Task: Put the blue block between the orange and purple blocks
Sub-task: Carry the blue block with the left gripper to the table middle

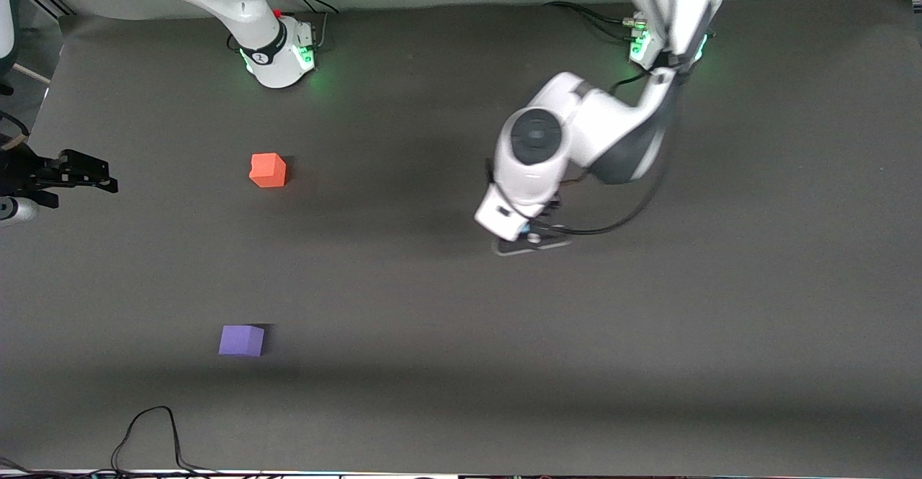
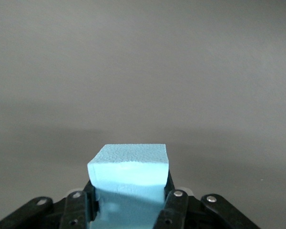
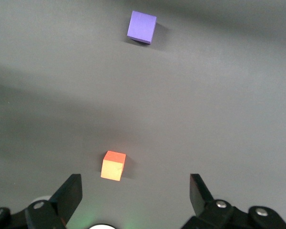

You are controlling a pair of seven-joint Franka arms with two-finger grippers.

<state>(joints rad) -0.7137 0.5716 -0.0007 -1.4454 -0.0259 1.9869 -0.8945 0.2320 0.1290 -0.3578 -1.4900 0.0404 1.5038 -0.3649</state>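
Note:
Next, I release the blue block with my left gripper on the bare mat a short way (image 1: 450,218) toward the orange block.
My left gripper (image 2: 128,193) is shut on the light blue block (image 2: 128,167), which fills the space between its fingers. In the front view this gripper (image 1: 530,238) is low over the middle of the dark table, and the hand hides nearly all of the blue block. The orange block (image 1: 267,170) sits toward the right arm's end. The purple block (image 1: 241,340) lies nearer to the front camera than the orange one, with bare mat between them. My right gripper (image 3: 136,193) is open and empty, high over the table near its own base. Below it are the orange block (image 3: 113,165) and the purple block (image 3: 142,27).
A black device (image 1: 57,175) juts in at the table's edge at the right arm's end. A loose black cable (image 1: 151,432) lies on the mat at the edge nearest the front camera. The arm bases (image 1: 277,54) (image 1: 648,43) stand along the top.

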